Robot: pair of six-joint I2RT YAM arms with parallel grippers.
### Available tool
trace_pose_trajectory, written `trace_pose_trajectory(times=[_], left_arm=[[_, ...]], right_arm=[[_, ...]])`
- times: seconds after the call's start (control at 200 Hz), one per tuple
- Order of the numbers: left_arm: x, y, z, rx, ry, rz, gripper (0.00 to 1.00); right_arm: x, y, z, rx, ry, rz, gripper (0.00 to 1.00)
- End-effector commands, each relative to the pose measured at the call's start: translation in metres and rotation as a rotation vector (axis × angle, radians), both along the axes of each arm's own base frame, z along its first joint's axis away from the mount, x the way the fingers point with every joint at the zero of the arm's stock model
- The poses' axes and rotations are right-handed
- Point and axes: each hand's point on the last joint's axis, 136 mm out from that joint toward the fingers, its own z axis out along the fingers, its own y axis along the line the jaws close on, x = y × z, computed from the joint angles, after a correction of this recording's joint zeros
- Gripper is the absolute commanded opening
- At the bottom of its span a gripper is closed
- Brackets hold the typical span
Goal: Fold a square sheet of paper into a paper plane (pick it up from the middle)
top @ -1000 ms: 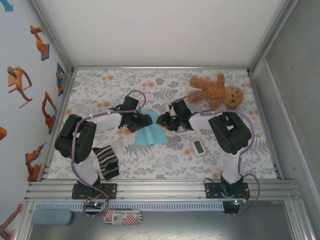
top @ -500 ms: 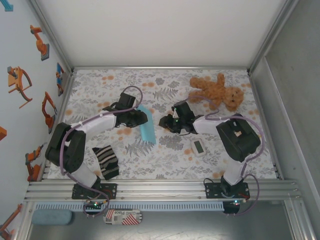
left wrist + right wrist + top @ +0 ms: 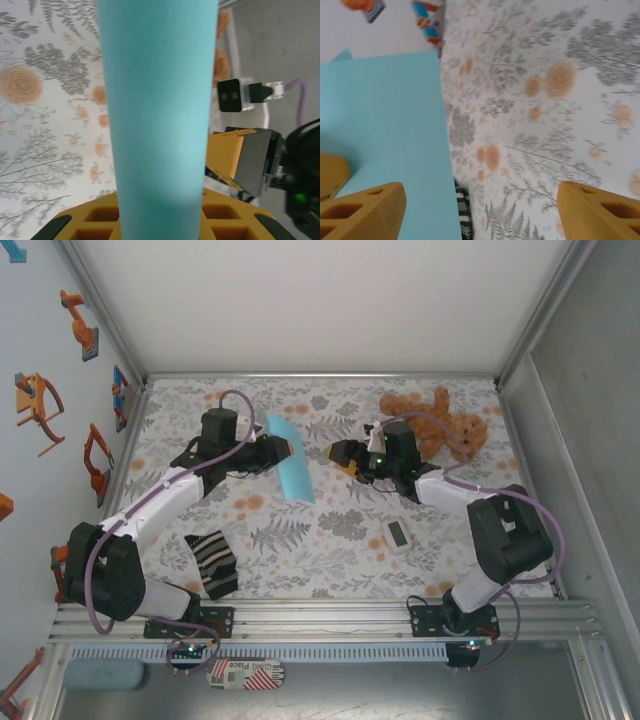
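I can see the paper hanging from my left gripper alone, so I should reach in with my right gripper and pinch the paper's loose edge [image 3: 304, 462] before folding.
The square sheet of paper [image 3: 292, 465] is light blue and hangs above the table, seen as a narrow strip from above. My left gripper [image 3: 284, 449] is shut on its middle. In the left wrist view the paper [image 3: 160, 100] rises out of the yellow jaws of the left gripper [image 3: 160, 222]. My right gripper [image 3: 341, 453] stands open just right of the sheet, not touching it. In the right wrist view the right gripper [image 3: 480, 215] has its fingers [image 3: 365, 210] wide apart, with the paper [image 3: 385, 125] at the left.
A brown teddy bear [image 3: 440, 420] lies at the back right, close behind the right arm. A small white gadget [image 3: 397, 533] sits on the floral tablecloth [image 3: 330, 550] right of centre. A black-and-cream striped cloth [image 3: 212, 562] lies near the left arm's base.
The left gripper has lifted the paper off the table and carried it back and to the left. The right gripper has drawn back toward the teddy bear.
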Motion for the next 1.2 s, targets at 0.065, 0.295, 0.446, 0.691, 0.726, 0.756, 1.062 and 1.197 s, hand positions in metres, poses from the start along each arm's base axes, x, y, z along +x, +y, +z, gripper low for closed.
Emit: trace_pose_trajectory(times=[0.065, 0.295, 0.446, 0.691, 0.726, 0.756, 1.062, 1.197], left_arm=[[-0.004, -0.015, 0.053, -0.181, -0.027, -0.086, 0.25], [-0.001, -0.022, 0.065, -0.257, -0.031, -0.126, 0.25], [0.001, -0.019, 0.053, -0.233, -0.006, -0.118, 0.25], [0.002, -0.009, 0.04, -0.208, 0.019, -0.1, 0.24], [0.003, -0.008, 0.041, -0.21, 0.019, -0.099, 0.24], [0.003, -0.007, 0.041, -0.211, 0.018, -0.099, 0.24], [0.004, -0.008, 0.04, -0.218, 0.03, -0.112, 0.24], [0.003, -0.009, 0.043, -0.231, 0.026, -0.115, 0.23]], right_arm=[[0.005, 0.023, 0.047, 0.187, -0.065, 0.1, 0.82], [-0.001, 0.051, 0.05, 0.249, -0.029, 0.18, 0.81], [-0.001, 0.052, 0.068, 0.299, -0.074, 0.192, 0.74], [0.001, 0.035, 0.077, 0.304, -0.099, 0.155, 0.64], [0.0, 0.034, 0.078, 0.306, -0.102, 0.156, 0.64], [0.0, 0.033, 0.079, 0.307, -0.106, 0.158, 0.64], [-0.004, 0.033, 0.088, 0.326, -0.145, 0.178, 0.51], [0.002, 0.033, 0.07, 0.308, -0.109, 0.149, 0.64]])
